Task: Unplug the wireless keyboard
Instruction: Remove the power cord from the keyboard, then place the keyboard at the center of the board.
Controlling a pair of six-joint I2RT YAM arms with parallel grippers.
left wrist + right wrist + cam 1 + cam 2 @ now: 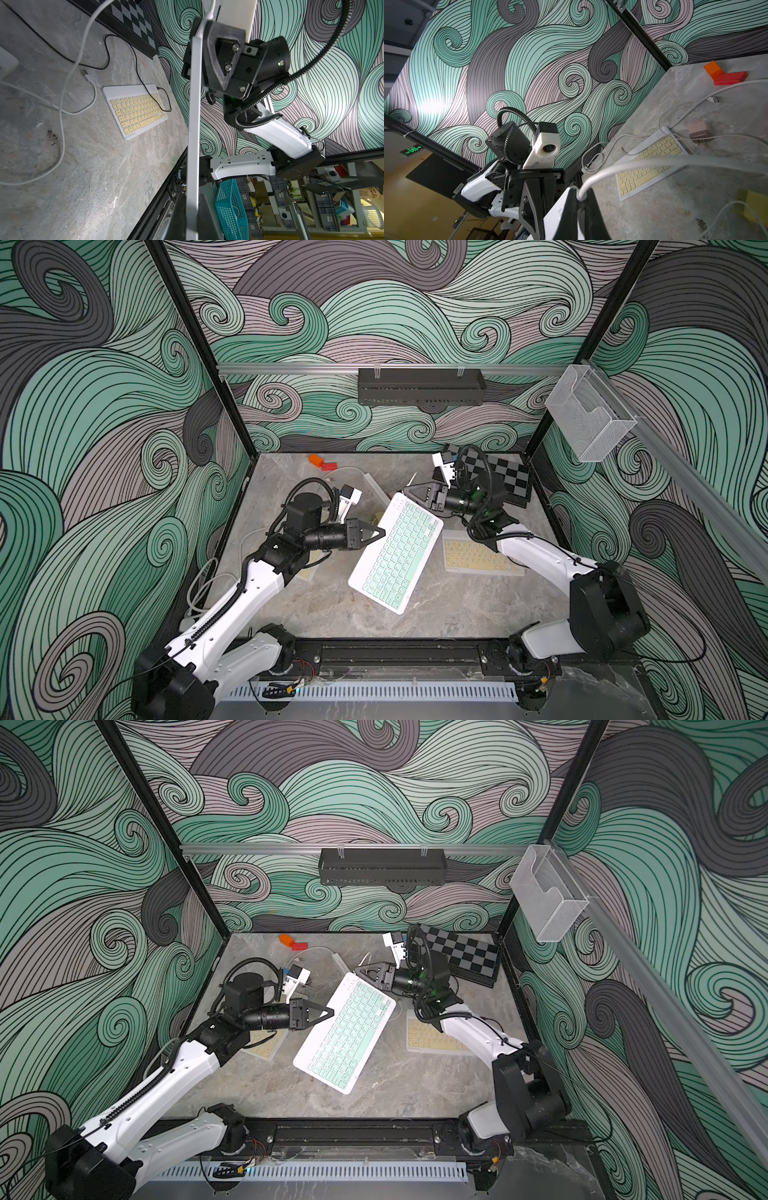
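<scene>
Next, my left gripper lets go of the mint-green-keyed keyboard on the bare table (pixel 377 593) (pixel 80 212) near the table's front edge, between the yellow-keyed keyboards.
A white wireless keyboard (pixel 397 556) (pixel 345 1036) with mint-green keys hangs tilted above the table in both top views. My left gripper (pixel 382 533) (pixel 330 1013) is shut on its left long edge; in the left wrist view the keyboard (pixel 193 124) shows edge-on between the jaws of that gripper (pixel 192 218). My right gripper (pixel 405 491) (pixel 580 193) is shut at the keyboard's far end on the white cable (pixel 623 166) where it meets the keyboard. The plug itself is hidden between the fingers.
Two yellow-keyed keyboards lie on the table, one on the right (pixel 478 556) with a black cable, one under my left arm (pixel 307 568). A chessboard (pixel 503 477) sits at the back right. Orange (pixel 318 460) and red (pixel 329 466) blocks, a white power strip (pixel 374 485) and loose white cables lie at the back.
</scene>
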